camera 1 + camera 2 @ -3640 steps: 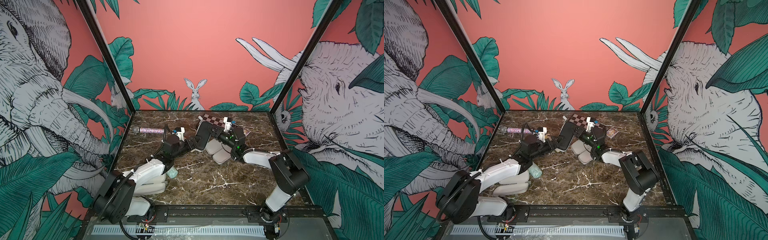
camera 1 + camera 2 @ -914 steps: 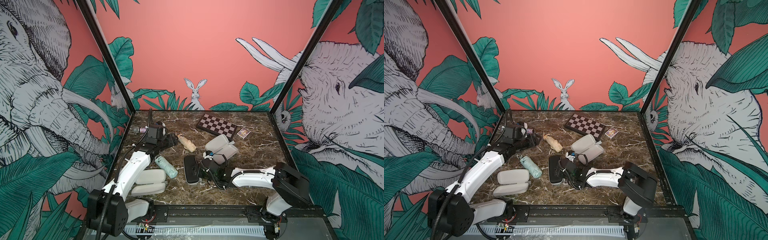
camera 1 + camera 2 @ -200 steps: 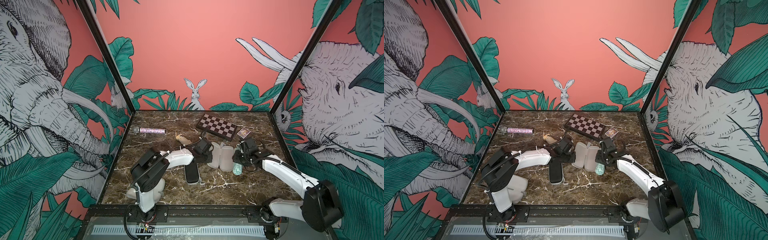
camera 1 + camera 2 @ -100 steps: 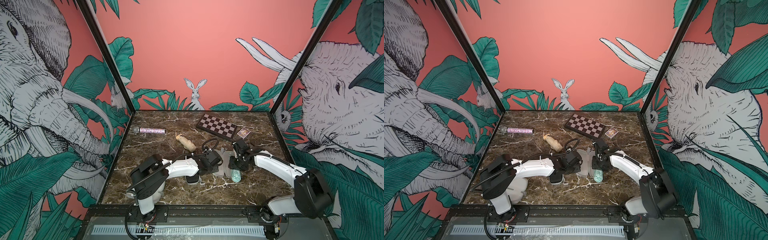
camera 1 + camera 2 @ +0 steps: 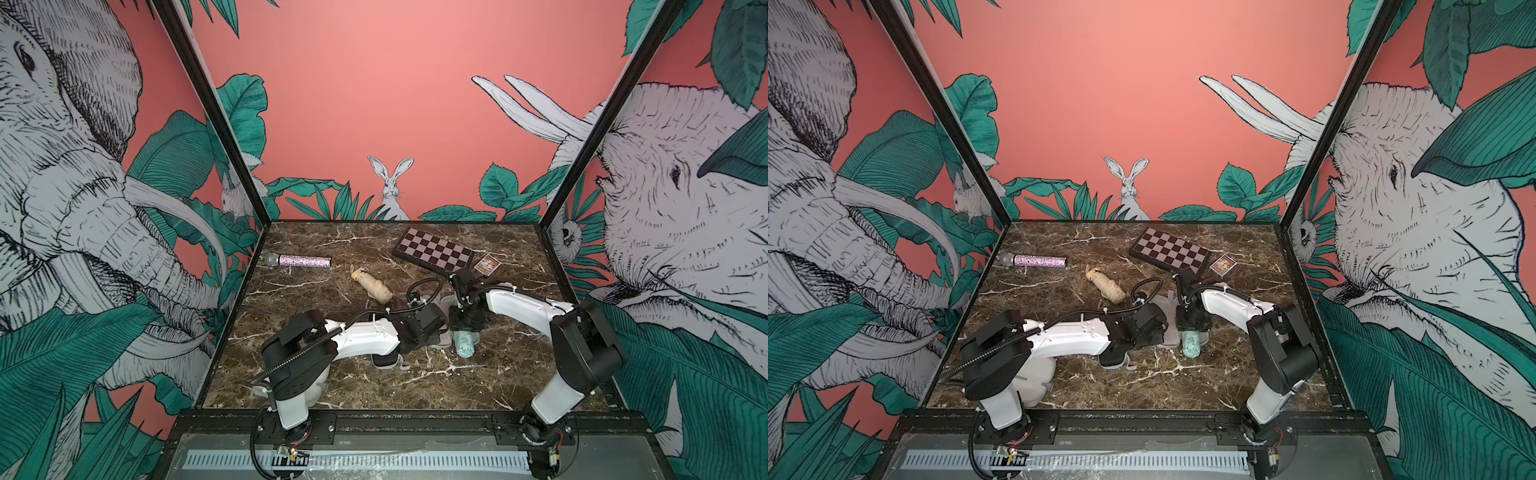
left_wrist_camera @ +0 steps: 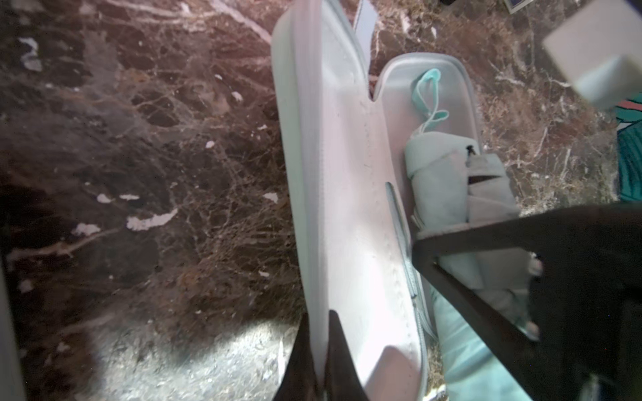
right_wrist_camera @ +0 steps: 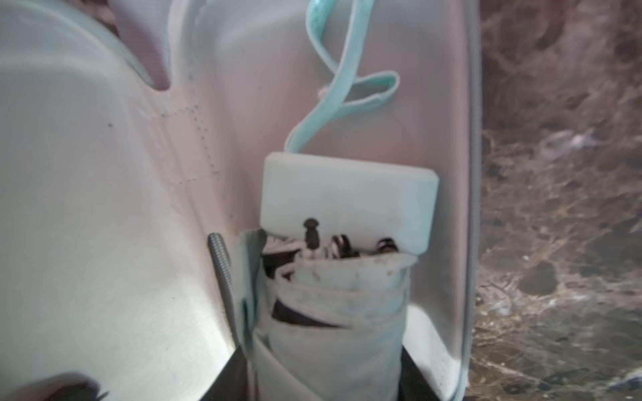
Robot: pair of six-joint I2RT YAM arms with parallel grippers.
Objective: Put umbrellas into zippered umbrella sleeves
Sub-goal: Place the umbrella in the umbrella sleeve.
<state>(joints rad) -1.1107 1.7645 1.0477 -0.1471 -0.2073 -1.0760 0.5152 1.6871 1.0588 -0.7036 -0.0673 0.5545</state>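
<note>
The umbrella's near end pokes past the sleeve; my right gripper will release its handle side, grab the umbrella's lower part (image 5: 462, 337) and push it toward the strap.
The pale mint green sleeve (image 6: 347, 173) lies open on the marble, pale grey inside. My left gripper (image 6: 318, 347) is shut on the rim of one half, which lies open with its inside facing up. My right gripper (image 7: 326, 378) is shut on the mint green umbrella (image 7: 347, 194), whose handle end and strap rest inside the other half (image 7: 448, 104). In both top views the umbrella's (image 5: 464, 345) (image 5: 1191, 345) near end sticks out below the right gripper (image 5: 467, 322). A tan umbrella (image 5: 371, 284) lies loose behind the left gripper (image 5: 432, 328). A black sleeve (image 5: 1113, 357) lies shut under the left arm.
A chequered board box (image 5: 434, 251) and a small card (image 5: 487, 264) lie at the back right. A glittery microphone (image 5: 299, 261) lies at the back left. A beige sleeve (image 5: 1036, 374) sits beside the left arm's base.
The left arm has dropped lower and reached to the sleeve's near end, its gripper tightening on the rim. The right gripper has carried the mint umbrella in over the open half.
</note>
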